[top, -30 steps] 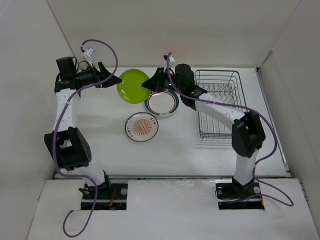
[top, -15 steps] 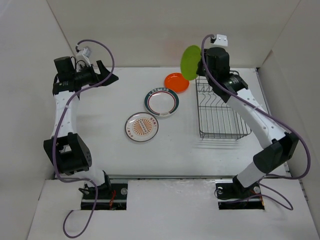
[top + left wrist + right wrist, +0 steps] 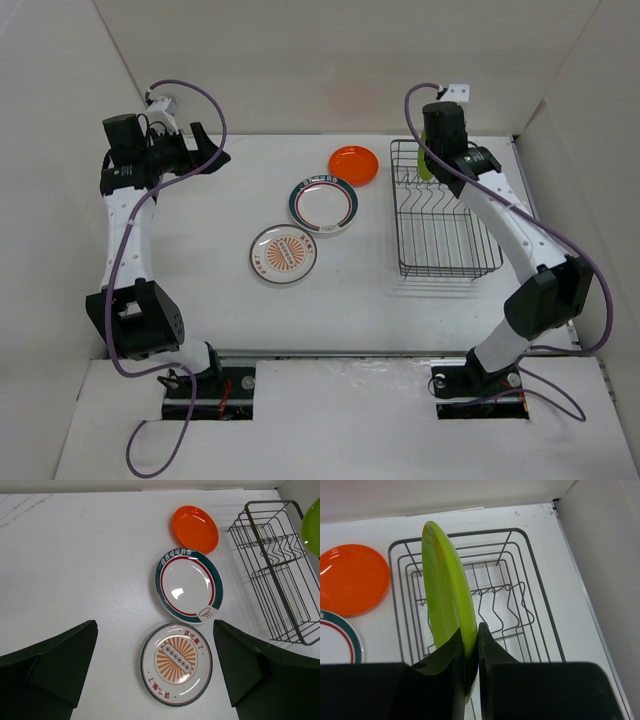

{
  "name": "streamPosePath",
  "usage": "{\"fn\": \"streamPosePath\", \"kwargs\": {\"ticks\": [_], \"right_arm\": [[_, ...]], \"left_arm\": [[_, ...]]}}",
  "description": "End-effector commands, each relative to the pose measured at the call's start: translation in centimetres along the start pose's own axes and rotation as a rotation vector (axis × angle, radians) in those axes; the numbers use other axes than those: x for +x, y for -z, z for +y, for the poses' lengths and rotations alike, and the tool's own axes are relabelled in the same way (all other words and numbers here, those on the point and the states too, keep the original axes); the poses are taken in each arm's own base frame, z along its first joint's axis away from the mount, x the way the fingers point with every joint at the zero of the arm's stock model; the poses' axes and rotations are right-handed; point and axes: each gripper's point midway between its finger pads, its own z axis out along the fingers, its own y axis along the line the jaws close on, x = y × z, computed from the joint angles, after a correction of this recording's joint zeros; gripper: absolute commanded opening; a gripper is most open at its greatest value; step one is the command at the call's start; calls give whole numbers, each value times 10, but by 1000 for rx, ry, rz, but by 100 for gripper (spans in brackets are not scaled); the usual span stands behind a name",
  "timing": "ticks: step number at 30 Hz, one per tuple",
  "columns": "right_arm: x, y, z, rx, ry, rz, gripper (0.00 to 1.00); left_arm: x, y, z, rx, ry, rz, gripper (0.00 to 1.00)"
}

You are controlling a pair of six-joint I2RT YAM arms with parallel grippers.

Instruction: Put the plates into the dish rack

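Observation:
My right gripper is to release the lime-green plate. It will leave the plate standing upright in the dish rack's back slot (image 3: pixel 407 196) (image 3: pixel 438 622) nearest the orange plate.
My right gripper (image 3: pixel 470 630) is shut on the upper rim of the lime-green plate (image 3: pixel 442 590), which stands on edge over the far end of the black wire dish rack (image 3: pixel 540 587). From above, the green plate (image 3: pixel 426 162) shows beside the right gripper (image 3: pixel 432 150) at the rack's (image 3: pixel 448 270) back edge. Flat on the table lie the orange plate (image 3: pixel 353 164), the white plate with the green-red rim (image 3: pixel 323 206) and the sunburst plate (image 3: pixel 284 253). My left gripper (image 3: pixel 212 147) stands open and empty at the far left, high above the table.
White walls close in the table on the left, back and right. The rack sits near the right wall (image 3: pixel 605 555). Purple cables (image 3: pixel 205 105) loop from both arms. In the left wrist view the sunburst plate (image 3: pixel 176 663) lies between the left fingers (image 3: pixel 60 665).
The right arm carried the green plate from above the table, left of its middle, to over the rack's far end. The left gripper opened wide and drew back slightly left.

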Motion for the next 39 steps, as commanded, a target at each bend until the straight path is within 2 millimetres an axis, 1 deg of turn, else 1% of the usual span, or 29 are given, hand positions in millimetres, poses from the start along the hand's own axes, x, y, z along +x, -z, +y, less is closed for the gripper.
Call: {"fn": "streamPosePath", "kwargs": {"ticks": [1, 2, 3, 4, 5, 6, 7, 9, 10, 11, 12, 13, 14, 16, 17, 19, 20, 22, 23, 25, 26, 29, 30, 32, 34, 35, 37, 39], "right_arm": [[-14, -6, -7, -16, -30, -52, 0], [-15, -7, -11, -14, -39, -56, 0], [-11, -8, -8, -31, -25, -47, 0], [-14, -11, -11, -32, -38, -57, 0], [-10, -16, -14, -35, -40, -49, 0], [-4, -17, -10, -52, -32, -36, 0], [-7, -17, -8, -63, -38, -45, 0], [2, -22, -8, -67, -34, -31, 0], [6, -25, -4, -76, -28, -21, 0], [6, -25, -4, -76, -40, -21, 0], [7, -28, -2, -76, -40, -19, 0], [16, -33, 0, -74, -28, 0, 0], [14, -33, 1, -75, -32, -7, 0], [23, -43, 7, -73, -30, 11, 0], [23, -43, 7, -73, -30, 11, 0], [33, -50, 12, -79, -16, 35, 0], [33, -50, 13, -79, -25, 36, 0], [37, -53, 14, -78, -20, 45, 0], [42, -58, 15, -68, -15, 51, 0], [42, -58, 13, -57, -15, 50, 0], [46, -59, 13, -56, -10, 58, 0], [44, -59, 13, -57, -15, 50, 0], [53, -62, 15, -54, -12, 68, 0], [51, -63, 17, -64, -18, 62, 0], [63, -69, 20, -60, -11, 88, 0], [63, -69, 21, -60, -11, 88, 0], [72, -75, 24, -57, -9, 108, 7], [72, -75, 24, -57, -18, 108, 15]], "left_arm": [[-17, 16, -13, -4, -70, -54, 100], [-17, 16, -13, -4, -70, -54, 100], [-17, 16, -13, -4, -70, -54, 100], [-17, 16, -13, -4, -70, -54, 100], [-17, 16, -13, -4, -70, -54, 100], [-17, 16, -13, -4, -70, -54, 100], [-13, 15, -12, -4, -64, -47, 100], [-13, 15, -12, -4, -64, -47, 100], [-13, 15, -12, -4, -64, -47, 100], [-13, 15, -12, -4, -64, -47, 100], [-13, 15, -12, -4, -64, -47, 100], [-13, 15, -11, -4, -73, -47, 100], [-13, 15, -11, -4, -73, -47, 100], [-13, 15, -11, -4, -73, -47, 100], [-13, 15, -11, -4, -73, -47, 100], [-13, 15, -11, -4, -73, -47, 100], [-10, 14, -10, -5, -67, -40, 100], [-10, 14, -10, -5, -67, -40, 100], [-10, 14, -10, -5, -67, -40, 100], [-10, 14, -10, -5, -67, -40, 100], [-12, 14, -10, -4, -73, -47, 100], [-12, 14, -10, -4, -73, -47, 100], [-12, 14, -10, -4, -73, -47, 100], [-12, 14, -10, -4, -73, -47, 100], [-8, 13, -9, -5, -67, -40, 100], [-8, 13, -8, -5, -76, -40, 100], [-8, 13, -8, -5, -76, -40, 100], [-8, 13, -8, -5, -76, -40, 100]]}}
